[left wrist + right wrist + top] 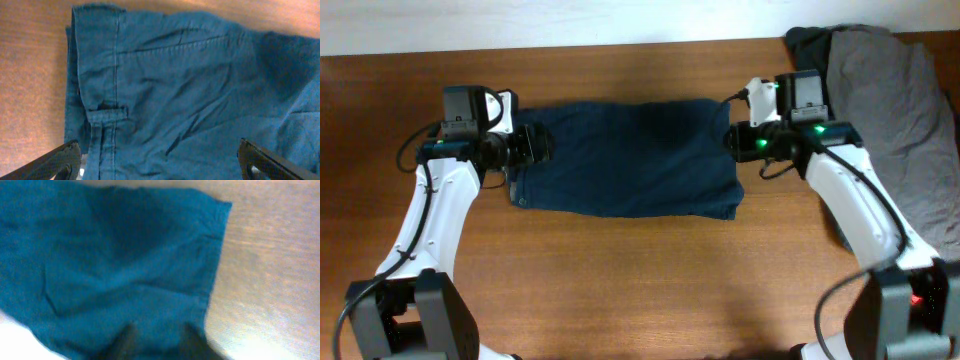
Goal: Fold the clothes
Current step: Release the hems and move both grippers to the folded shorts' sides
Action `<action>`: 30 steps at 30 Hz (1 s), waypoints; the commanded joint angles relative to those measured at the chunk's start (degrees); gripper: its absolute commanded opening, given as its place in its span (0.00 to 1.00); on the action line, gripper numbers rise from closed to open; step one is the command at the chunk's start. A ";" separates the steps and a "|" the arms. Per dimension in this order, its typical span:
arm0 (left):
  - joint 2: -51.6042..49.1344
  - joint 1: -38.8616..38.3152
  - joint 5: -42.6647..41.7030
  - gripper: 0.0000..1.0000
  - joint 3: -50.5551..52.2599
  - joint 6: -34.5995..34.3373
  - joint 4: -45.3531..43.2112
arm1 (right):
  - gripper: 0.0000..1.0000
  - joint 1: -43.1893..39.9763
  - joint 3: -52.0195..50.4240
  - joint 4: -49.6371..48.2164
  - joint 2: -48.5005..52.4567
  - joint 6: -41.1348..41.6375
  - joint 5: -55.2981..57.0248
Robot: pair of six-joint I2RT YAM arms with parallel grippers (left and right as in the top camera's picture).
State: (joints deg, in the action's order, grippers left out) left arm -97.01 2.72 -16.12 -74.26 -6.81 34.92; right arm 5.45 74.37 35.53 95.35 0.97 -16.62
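The middle of the navy shorts' waistband, at the belt loop [522,163] [107,115] below the pocket opening, will be gripped by my left gripper.
The dark navy shorts [625,160] lie flat and folded across the middle of the wooden table. My left gripper [535,146] is at their left end, over the waistband. In the left wrist view its jaws [160,161] are wide open and empty above the waistband and belt loop [106,114]. My right gripper [732,140] is at the shorts' right edge. The right wrist view is blurred. There its fingers [162,345] stand partly open and empty above the shorts' fabric [115,265], near the hem corner.
A pile of grey clothes [890,110] with a charcoal piece [808,42] lies at the back right, just behind my right arm. Bare table [620,280] runs along the front.
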 commanded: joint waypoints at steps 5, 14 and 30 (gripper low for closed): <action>-0.07 2.47 -0.81 0.99 -0.70 1.09 -1.22 | 0.04 0.57 0.81 -5.79 10.80 4.02 -4.00; -0.81 5.57 -1.53 0.99 -0.70 1.07 -4.28 | 0.04 0.52 0.81 -10.43 18.71 4.44 -5.68; -13.16 7.76 -3.61 0.99 -0.70 8.70 -5.90 | 0.04 0.52 0.81 -10.73 22.88 4.44 -5.46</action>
State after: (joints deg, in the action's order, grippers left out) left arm -108.20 9.17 -17.87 -74.39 -3.31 29.30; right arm 5.74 74.39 24.82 117.40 4.99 -21.15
